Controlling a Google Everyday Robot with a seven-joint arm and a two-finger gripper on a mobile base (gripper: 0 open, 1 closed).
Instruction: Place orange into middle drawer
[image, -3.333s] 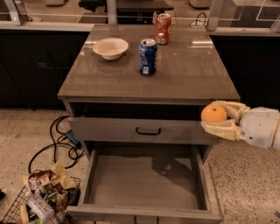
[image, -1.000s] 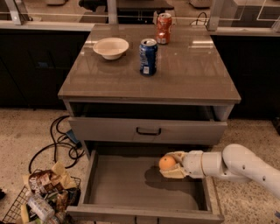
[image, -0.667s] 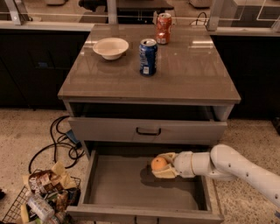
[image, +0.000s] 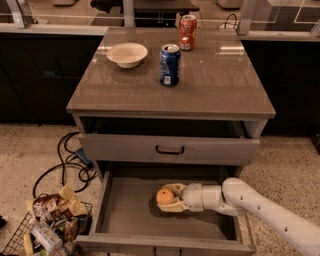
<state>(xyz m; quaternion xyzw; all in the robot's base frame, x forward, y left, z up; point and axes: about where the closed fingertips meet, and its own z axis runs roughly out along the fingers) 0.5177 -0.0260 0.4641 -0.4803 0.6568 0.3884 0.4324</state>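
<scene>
The robot's gripper needs to release the orange close to the middle of the open middle drawer's grey bottom (image: 153, 204).
The orange (image: 164, 196) is a small round fruit held in my gripper (image: 170, 199), low over the grey floor of the open middle drawer (image: 125, 212). My white arm reaches in from the lower right. The gripper is shut on the orange, near the middle of the drawer. I cannot tell whether the orange touches the floor.
Above the open drawer is a shut drawer front with a black handle (image: 169, 149). On the cabinet top stand a white bowl (image: 127, 54), a blue can (image: 169, 65) and a red-orange can (image: 187, 32). A wire basket of packets (image: 47, 225) and black cables (image: 67, 160) lie on the floor at left.
My gripper brought the orange from beside the cabinet at the right down into the open drawer, then moved it left toward the drawer's middle.
</scene>
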